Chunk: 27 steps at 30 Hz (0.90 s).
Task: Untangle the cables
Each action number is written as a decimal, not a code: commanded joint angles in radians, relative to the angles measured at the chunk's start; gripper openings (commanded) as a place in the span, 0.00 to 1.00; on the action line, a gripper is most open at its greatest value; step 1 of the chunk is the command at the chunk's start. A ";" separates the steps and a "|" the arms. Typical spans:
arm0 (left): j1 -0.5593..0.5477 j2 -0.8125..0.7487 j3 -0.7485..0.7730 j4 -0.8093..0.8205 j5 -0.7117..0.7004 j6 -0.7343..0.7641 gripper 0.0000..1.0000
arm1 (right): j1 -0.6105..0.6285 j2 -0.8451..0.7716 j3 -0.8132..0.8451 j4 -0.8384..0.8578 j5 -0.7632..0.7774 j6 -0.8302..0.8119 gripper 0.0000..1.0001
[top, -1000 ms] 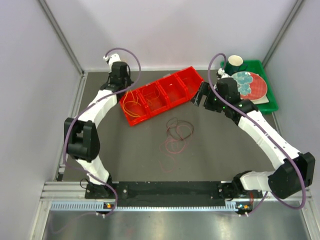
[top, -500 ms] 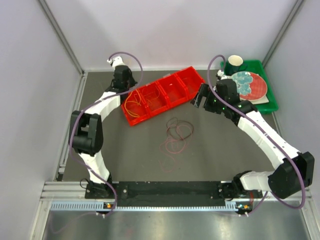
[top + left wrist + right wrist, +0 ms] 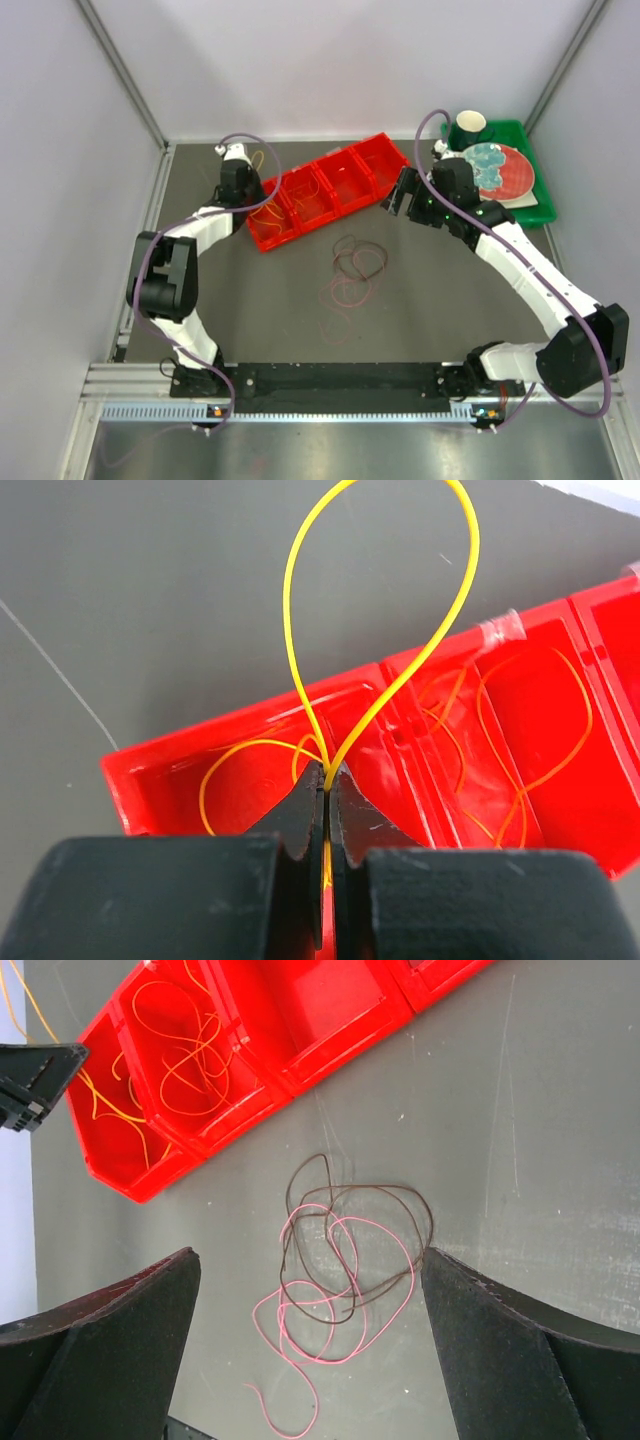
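The yellow cable's loop sticks out past the red bin's rim, so next the left gripper opens, grips again near the loop and tucks it into the red bin's end section (image 3: 240,790).
My left gripper (image 3: 243,190) (image 3: 328,778) is shut on a thin yellow cable (image 3: 288,610), whose loop stands up from the jaws above the left end of the red bin (image 3: 300,232) (image 3: 160,790). More yellow-orange cables (image 3: 185,1050) lie in the bin's two left compartments. A tangle of pink and dark cables (image 3: 355,265) (image 3: 345,1260) lies on the grey table in front of the bin. My right gripper (image 3: 400,190) (image 3: 308,1260) hangs open, high over that tangle and touching nothing.
A green tray (image 3: 535,205) at the back right holds a dark mug (image 3: 468,127) and a red plate (image 3: 497,168). White walls close in both sides and the back. The bin's right compartments (image 3: 320,1000) hold no cables.
My left gripper has moved down towards the bin's left end, still holding the yellow cable. The right arm and the tangle have not moved.
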 commanded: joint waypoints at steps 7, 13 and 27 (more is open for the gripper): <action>0.000 0.062 0.079 -0.094 0.030 -0.007 0.00 | -0.006 -0.030 0.018 0.036 -0.011 0.008 0.91; 0.000 0.090 0.071 -0.124 0.025 -0.027 0.00 | -0.006 -0.034 0.020 0.037 -0.011 0.005 0.91; 0.000 0.019 0.114 -0.245 -0.011 -0.029 0.39 | -0.006 -0.016 0.024 0.054 -0.026 0.004 0.91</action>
